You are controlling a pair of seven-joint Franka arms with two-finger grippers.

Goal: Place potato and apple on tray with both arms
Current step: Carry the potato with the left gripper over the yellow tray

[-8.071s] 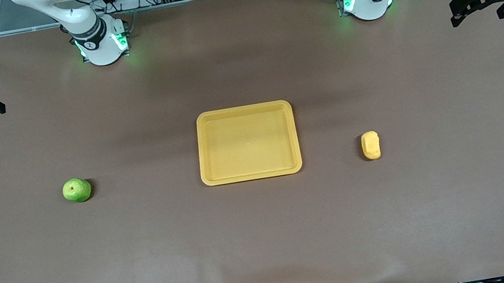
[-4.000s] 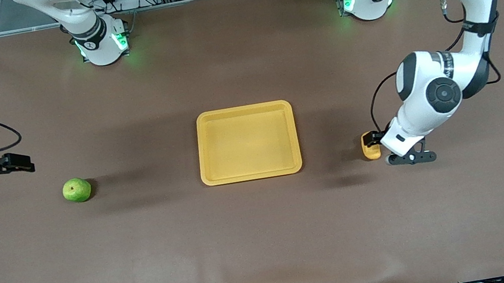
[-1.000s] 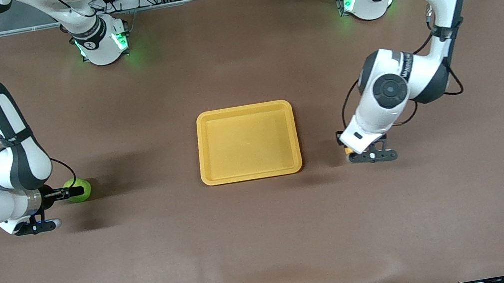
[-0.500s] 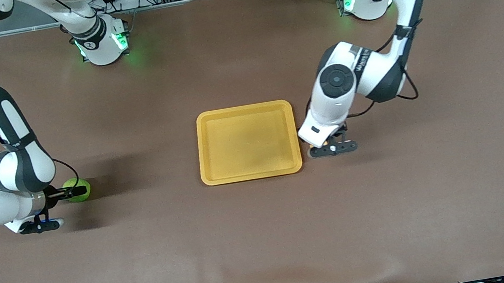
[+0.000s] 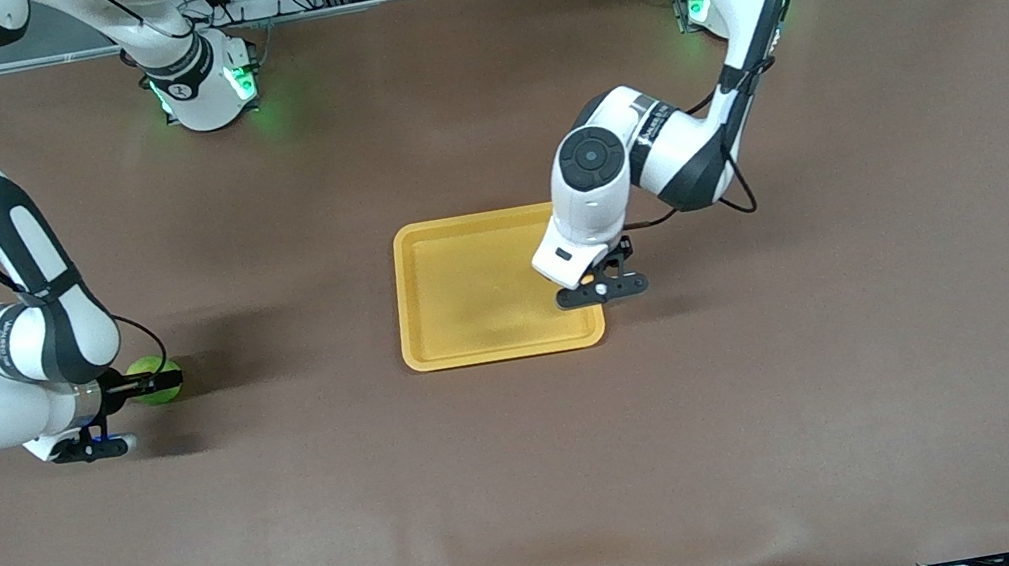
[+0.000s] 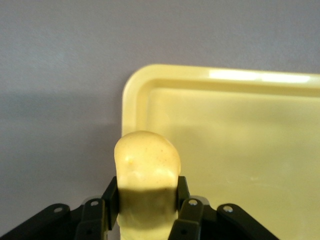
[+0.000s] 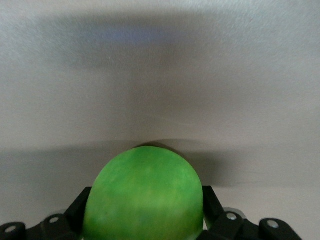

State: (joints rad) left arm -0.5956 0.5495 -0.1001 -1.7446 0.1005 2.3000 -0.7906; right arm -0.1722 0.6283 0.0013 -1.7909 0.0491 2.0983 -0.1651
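Observation:
My left gripper will let go of the potato inside the yellow-orange tray (image 5: 573,271) (image 6: 158,194), along the short edge that is farther from the apple.
My left gripper (image 5: 566,275) hangs over the yellow-orange tray (image 5: 407,298), at the tray's edge toward the left arm's end. In the left wrist view this gripper (image 6: 148,196) is shut on the potato (image 6: 147,162), held above the tray's corner rim (image 6: 134,91). The potato is hidden under the hand in the front view. The green apple (image 5: 152,381) rests on the table toward the right arm's end. My right gripper (image 5: 163,381) is low at the apple. In the right wrist view its fingers (image 7: 212,205) stand open around the apple (image 7: 145,187).
The brown table mat (image 5: 536,480) spreads wide around the tray. The two arm bases (image 5: 205,87) stand along the table edge farthest from the front camera. The tray's floor (image 5: 475,288) holds nothing.
My left arm has carried the potato from the table beside the tray to over the tray's edge. My right gripper has come down to the apple.

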